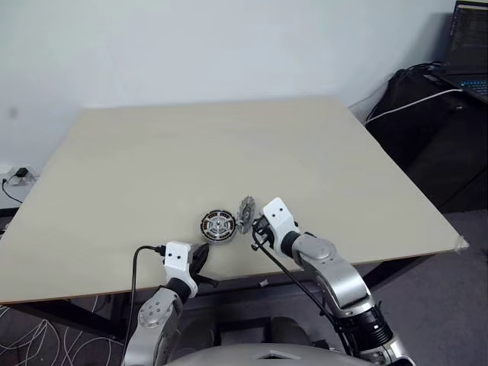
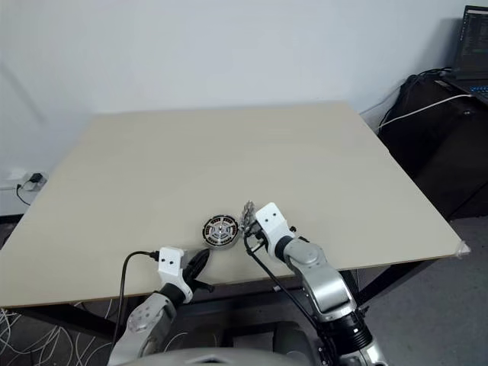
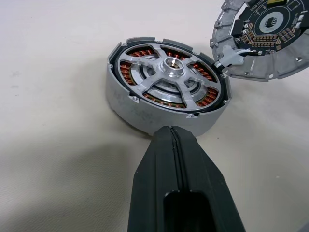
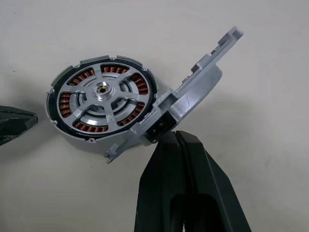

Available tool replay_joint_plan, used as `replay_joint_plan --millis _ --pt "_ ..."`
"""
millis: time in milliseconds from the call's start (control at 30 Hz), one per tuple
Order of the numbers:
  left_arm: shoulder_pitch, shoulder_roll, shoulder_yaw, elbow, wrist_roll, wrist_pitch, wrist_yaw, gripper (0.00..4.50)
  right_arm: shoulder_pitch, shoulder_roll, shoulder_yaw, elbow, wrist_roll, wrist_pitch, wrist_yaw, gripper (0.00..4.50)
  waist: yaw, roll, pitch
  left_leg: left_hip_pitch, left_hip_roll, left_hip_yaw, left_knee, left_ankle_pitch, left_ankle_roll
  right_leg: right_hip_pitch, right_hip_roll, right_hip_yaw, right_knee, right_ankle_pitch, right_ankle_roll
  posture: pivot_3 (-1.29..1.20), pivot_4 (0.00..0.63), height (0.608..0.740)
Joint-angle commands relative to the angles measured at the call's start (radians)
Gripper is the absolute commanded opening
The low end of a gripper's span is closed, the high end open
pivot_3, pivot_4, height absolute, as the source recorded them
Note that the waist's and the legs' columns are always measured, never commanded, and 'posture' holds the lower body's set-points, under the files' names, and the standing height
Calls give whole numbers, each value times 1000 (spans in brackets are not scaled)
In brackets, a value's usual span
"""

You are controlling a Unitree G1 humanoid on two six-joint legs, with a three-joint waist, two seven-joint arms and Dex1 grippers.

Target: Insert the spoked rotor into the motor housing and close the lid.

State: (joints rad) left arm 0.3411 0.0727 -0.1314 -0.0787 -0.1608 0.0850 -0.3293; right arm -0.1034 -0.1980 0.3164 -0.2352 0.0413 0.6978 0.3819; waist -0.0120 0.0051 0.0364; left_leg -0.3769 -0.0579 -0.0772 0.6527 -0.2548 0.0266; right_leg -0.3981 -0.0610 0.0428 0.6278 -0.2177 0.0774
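My right gripper is shut, with its tips against the tilted lid. It will push the lid over so that it lies flat over the spoked rotor, on top of the motor housing (image 1: 219, 223) (image 4: 103, 92).
The motor housing (image 1: 216, 226) lies flat near the table's front edge, its copper windings visible through the spoked rotor (image 3: 171, 79), which sits inside it. The lid (image 4: 203, 87) stands tilted on edge just right of the housing, with its dark circuit face (image 3: 263, 38) turned toward it. My right gripper (image 1: 252, 226) is shut and empty, with its tips against the lid's outer side by the connector tab. My left gripper (image 1: 203, 255) is shut and empty, and its tips (image 3: 169, 133) are just short of the housing's near wall (image 3: 145, 113).
The wooden table (image 1: 229, 145) stretches away behind the parts, and its front edge (image 1: 91, 284) runs just below my grippers. Black cases with a white cable (image 1: 427, 107) and a laptop (image 1: 469, 46) stand past the right side.
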Motion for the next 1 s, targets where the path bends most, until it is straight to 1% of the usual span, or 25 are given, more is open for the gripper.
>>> replay_joint_plan --millis 33,267,467,800,1000 --pt "-15 1 -5 -36 -12 -2 -9 0 -55 25 23 16 -5 -51 4 34 -1 0 0 0 0 0 0 0 0 0 0 0 0 0 0 0 0 740" --pt "-15 -2 -6 -35 -14 -4 -5 0 -141 79 89 83 -15 -94 22 34 -3 0 0 0 0 0 0 0 0 0 0 0 0 0 0 0 0 740" --pt "-10 -5 -3 -35 -17 -8 0 0 -180 109 129 155 -25 -124 41 34 -2 0 0 0 0 0 0 0 0 0 0 0 0 0 0 0 0 740" --pt "-1 -6 -2 -42 -13 -10 5 0 -224 156 138 333 -37 -175 43 34 -3 1 0 0 0 0 0 0 0 0 0 0 0 0 0 0 0 740" --pt "-1 -5 -2 -47 -11 -9 7 0 -262 176 107 463 -40 -194 34 34 -5 2 -2 1 -1 0 0 0 0 0 0 0 1 0 0 0 0 740"
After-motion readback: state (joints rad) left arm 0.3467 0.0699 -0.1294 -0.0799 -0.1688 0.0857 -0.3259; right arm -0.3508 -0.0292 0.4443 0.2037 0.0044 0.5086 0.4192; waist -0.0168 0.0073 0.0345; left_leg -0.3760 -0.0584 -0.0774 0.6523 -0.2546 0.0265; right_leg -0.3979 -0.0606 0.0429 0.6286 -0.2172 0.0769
